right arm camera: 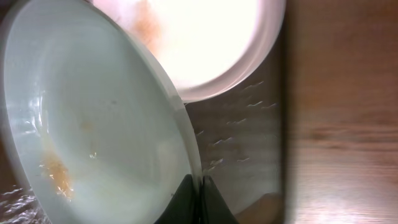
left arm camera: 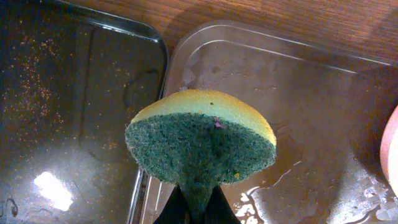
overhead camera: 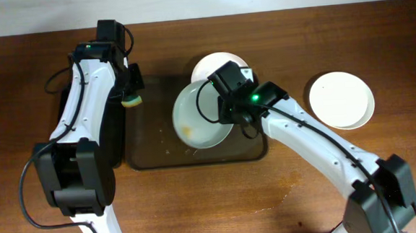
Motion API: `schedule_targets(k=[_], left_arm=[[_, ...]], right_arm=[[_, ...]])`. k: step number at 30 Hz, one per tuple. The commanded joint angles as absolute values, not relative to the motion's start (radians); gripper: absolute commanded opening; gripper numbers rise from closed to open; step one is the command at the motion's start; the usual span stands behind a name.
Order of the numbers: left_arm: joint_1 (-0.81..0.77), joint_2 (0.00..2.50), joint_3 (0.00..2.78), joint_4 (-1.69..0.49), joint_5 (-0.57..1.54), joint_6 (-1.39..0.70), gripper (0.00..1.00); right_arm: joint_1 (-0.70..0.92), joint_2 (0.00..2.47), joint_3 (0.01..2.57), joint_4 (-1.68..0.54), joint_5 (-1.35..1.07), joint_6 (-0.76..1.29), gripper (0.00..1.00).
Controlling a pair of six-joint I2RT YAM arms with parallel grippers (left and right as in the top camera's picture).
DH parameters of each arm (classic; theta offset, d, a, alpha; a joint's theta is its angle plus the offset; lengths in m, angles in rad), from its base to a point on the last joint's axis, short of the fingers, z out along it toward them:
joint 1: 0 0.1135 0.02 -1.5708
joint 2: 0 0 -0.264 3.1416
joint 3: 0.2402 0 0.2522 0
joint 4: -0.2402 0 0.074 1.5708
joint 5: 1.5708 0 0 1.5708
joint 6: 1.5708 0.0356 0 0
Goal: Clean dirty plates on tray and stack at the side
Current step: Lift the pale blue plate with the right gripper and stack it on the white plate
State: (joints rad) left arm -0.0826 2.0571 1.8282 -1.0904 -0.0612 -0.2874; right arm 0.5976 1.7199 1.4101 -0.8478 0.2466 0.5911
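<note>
My right gripper has the faintly bluish plate. It will let go of it on top of the white plate on the wooden table [overhead camera: 341,99].
My right gripper [overhead camera: 231,111] [right arm camera: 198,186] is shut on the rim of a faintly bluish plate [overhead camera: 197,117] [right arm camera: 93,130] with brown smears, holding it tilted above the grey-brown tray [overhead camera: 152,152] [left arm camera: 292,93]. A second smeared plate [overhead camera: 216,64] [right arm camera: 211,43] lies at the tray's far edge, partly behind the held one. A third white plate [overhead camera: 341,100] rests on the table to the right. My left gripper [overhead camera: 131,92] [left arm camera: 196,208] is shut on a yellow-and-green sponge [overhead camera: 131,101] [left arm camera: 202,143] above the tray's left edge.
A black tray [left arm camera: 62,112] lies left of the grey-brown tray, speckled with crumbs and wet. Crumbs and water drops lie on the grey-brown tray's floor. The wooden table [overhead camera: 297,39] extends around, with the wall edge at the back.
</note>
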Motion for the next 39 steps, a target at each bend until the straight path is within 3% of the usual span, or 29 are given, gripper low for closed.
schedule_targets(k=[1, 6, 10, 15, 18, 23, 28, 31, 34, 39], left_arm=[[-0.077, 2.057, 1.845, -1.081, -0.072, -0.275, 0.01], [-0.077, 2.057, 1.845, -1.081, -0.072, -0.275, 0.0], [-0.077, 2.057, 1.845, -1.081, -0.072, -0.275, 0.0], [-0.077, 2.057, 1.845, -1.074, -0.072, -0.275, 0.0], [-0.077, 2.057, 1.845, -1.074, -0.072, -0.275, 0.0], [-0.077, 2.057, 1.845, -1.074, -0.08, -0.275, 0.0], [-0.077, 2.057, 1.845, -1.074, -0.08, -0.275, 0.01], [-0.077, 2.057, 1.845, -1.071, -0.079, -0.275, 0.01], [-0.077, 2.057, 1.845, -1.069, -0.079, -0.275, 0.01], [-0.077, 2.057, 1.845, -1.065, -0.079, -0.275, 0.0]], right_arm=[[0.701, 1.681, 1.416, -0.897, 0.678, 0.58, 0.04], [0.925, 1.682, 1.415, -0.913, 1.205, 0.583, 0.04], [1.025, 1.682, 1.415, -0.913, 1.462, 0.583, 0.04], [1.039, 1.682, 1.416, -0.912, 1.472, 0.584, 0.04], [0.996, 1.679, 1.416, -0.918, 1.288, 0.612, 0.04], [0.756, 1.582, 1.416, -0.978, 0.809, 0.741, 0.04], [0.27, 1.515, 1.415, -0.989, 0.318, 0.604, 0.04], [-0.059, 1.545, 1.396, -1.011, 0.283, 0.598, 0.04], [-0.248, 1.599, 1.377, -1.011, 0.281, 0.579, 0.04], [-0.353, 1.71, 1.332, -0.931, 0.271, 0.559, 0.04]])
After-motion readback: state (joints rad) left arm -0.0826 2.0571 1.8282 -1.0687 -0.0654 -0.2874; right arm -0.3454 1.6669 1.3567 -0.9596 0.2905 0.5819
